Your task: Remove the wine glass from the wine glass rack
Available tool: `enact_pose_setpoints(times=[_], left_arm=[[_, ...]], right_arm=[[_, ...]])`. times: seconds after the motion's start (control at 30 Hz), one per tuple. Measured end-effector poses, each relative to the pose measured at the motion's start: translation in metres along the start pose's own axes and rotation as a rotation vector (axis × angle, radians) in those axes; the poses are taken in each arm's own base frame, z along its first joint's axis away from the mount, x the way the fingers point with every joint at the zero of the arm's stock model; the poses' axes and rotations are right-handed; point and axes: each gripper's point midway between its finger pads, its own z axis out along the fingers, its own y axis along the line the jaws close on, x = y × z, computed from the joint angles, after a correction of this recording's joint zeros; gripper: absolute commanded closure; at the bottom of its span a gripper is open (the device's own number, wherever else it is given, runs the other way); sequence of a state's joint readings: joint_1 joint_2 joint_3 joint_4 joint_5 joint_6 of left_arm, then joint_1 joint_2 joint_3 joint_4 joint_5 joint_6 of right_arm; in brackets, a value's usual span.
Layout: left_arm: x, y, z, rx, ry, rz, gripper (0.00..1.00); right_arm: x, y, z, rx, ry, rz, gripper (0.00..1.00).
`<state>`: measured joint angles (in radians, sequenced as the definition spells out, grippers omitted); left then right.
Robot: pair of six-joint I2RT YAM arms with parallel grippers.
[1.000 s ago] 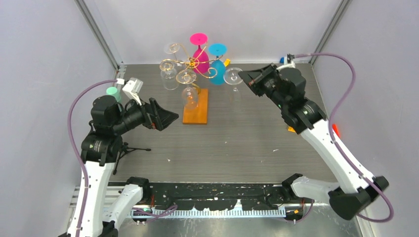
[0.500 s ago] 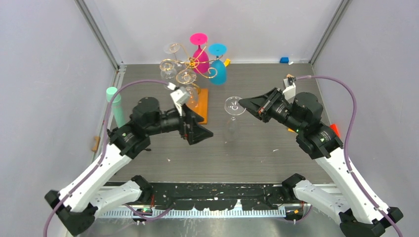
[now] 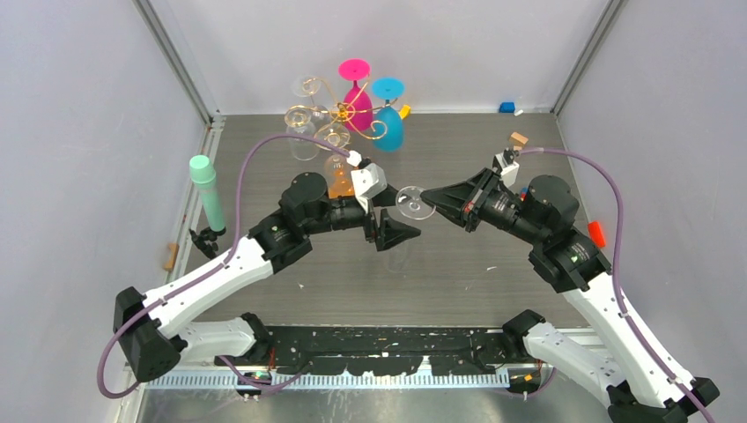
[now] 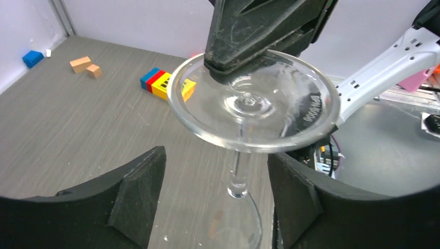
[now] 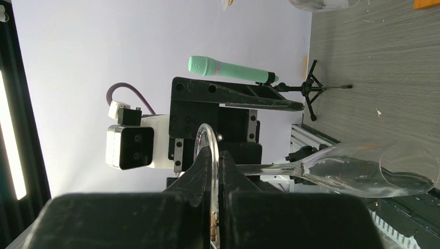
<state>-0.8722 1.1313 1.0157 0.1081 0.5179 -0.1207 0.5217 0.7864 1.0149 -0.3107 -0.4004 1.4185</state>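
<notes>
The wine glass hangs upside down by its foot, so the robot's left gripper will hold the glass's stem while the right gripper takes its rim (image 5: pixel 381 161) to stand it upright.
A clear wine glass (image 3: pixel 412 202) hangs foot up over the middle of the table, well away from the gold wire rack (image 3: pixel 339 113) at the back. My right gripper (image 3: pixel 429 196) is shut on the rim of the glass's round foot (image 5: pixel 207 148); the stem and bowl (image 5: pixel 373 174) run out from it. My left gripper (image 3: pixel 405 232) is open just below the foot (image 4: pixel 254 101). Its fingers (image 4: pixel 137 192) stand on either side of the stem (image 4: pixel 239 176) without touching it. The rack's orange base (image 3: pixel 336 182) is partly hidden by my left arm.
A pink glass (image 3: pixel 357 92), a blue glass (image 3: pixel 388 123) and clear glasses (image 3: pixel 302 132) still hang on the rack. A mint-green cylinder on a small tripod (image 3: pixel 208 194) stands at the left. Small coloured blocks (image 4: pixel 162 83) lie at the right and back right.
My right gripper has carried the clear glass from beside the rack to the table's middle. My left arm has swung right, and its open jaws now straddle the stem.
</notes>
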Motion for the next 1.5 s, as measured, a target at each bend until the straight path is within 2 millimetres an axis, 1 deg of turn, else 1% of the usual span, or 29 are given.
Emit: enact_pose_setpoints(times=[0.17,0.27,0.33,0.4,0.47,0.5,0.53,0.57,0.6,0.63,0.67,0.73,0.8,0.93,1.03,1.1,1.2,1.37,1.5], left_arm=[[0.002,0.000,0.009,0.018,-0.008,-0.021,0.59],[-0.001,-0.001,0.010,0.023,-0.020,-0.034,0.71],[-0.004,-0.004,0.010,0.033,-0.032,-0.046,0.82],[-0.005,-0.007,0.011,0.042,-0.038,-0.061,0.99],[-0.007,-0.009,0.011,0.053,-0.045,-0.055,1.00],[-0.006,-0.009,0.011,0.052,-0.046,-0.055,1.00],[-0.006,-0.009,0.011,0.053,-0.046,-0.056,1.00],[-0.006,-0.009,0.011,0.052,-0.046,-0.056,1.00],[-0.005,-0.008,0.011,0.050,-0.045,-0.058,1.00],[-0.004,-0.008,0.011,0.046,-0.044,-0.067,1.00],[-0.004,-0.006,0.011,0.036,-0.044,-0.078,1.00],[-0.004,-0.001,0.011,0.005,-0.048,-0.090,1.00],[-0.005,0.004,0.009,-0.032,-0.056,-0.102,1.00],[-0.016,0.016,-0.002,-0.136,-0.102,-0.108,1.00],[-0.036,0.026,-0.015,-0.230,-0.172,-0.116,1.00],[-0.052,0.034,-0.024,-0.297,-0.234,-0.130,1.00],[-0.070,0.046,-0.036,-0.390,-0.317,-0.175,1.00],[-0.092,0.068,-0.055,-0.546,-0.459,-0.326,1.00],[-0.104,0.077,-0.065,-0.605,-0.551,-0.429,1.00]], right_arm=[[0.002,-0.001,-0.002,-0.003,0.007,0.013,1.00],[0.002,0.001,-0.002,-0.010,0.007,0.017,1.00],[0.001,0.003,-0.001,-0.018,0.003,0.018,1.00],[0.000,0.004,-0.001,-0.022,-0.001,0.017,1.00],[-0.002,0.004,0.000,-0.022,-0.007,0.029,1.00],[-0.002,0.004,0.000,-0.022,-0.007,0.031,0.97],[-0.003,0.003,0.001,-0.020,-0.010,0.035,0.81],[-0.002,0.003,0.001,-0.018,-0.008,0.036,0.69],[-0.003,0.003,0.002,-0.018,-0.008,0.035,0.47],[-0.002,0.003,0.002,-0.021,-0.007,0.017,0.39],[-0.002,0.003,0.002,-0.023,-0.004,0.007,0.26],[-0.002,0.001,0.002,-0.022,-0.006,-0.038,0.16],[-0.004,-0.002,0.001,-0.015,-0.020,-0.081,0.12],[-0.011,-0.008,-0.006,0.000,-0.081,-0.164,0.09],[-0.015,-0.014,-0.016,0.001,-0.134,-0.205,0.08],[-0.017,-0.020,-0.020,0.004,-0.158,-0.220,0.07],[-0.016,-0.029,-0.023,0.003,-0.167,-0.224,0.06],[-0.012,-0.041,-0.014,-0.017,-0.137,-0.207,0.06],[-0.008,-0.035,-0.007,-0.076,-0.104,-0.192,0.06]])
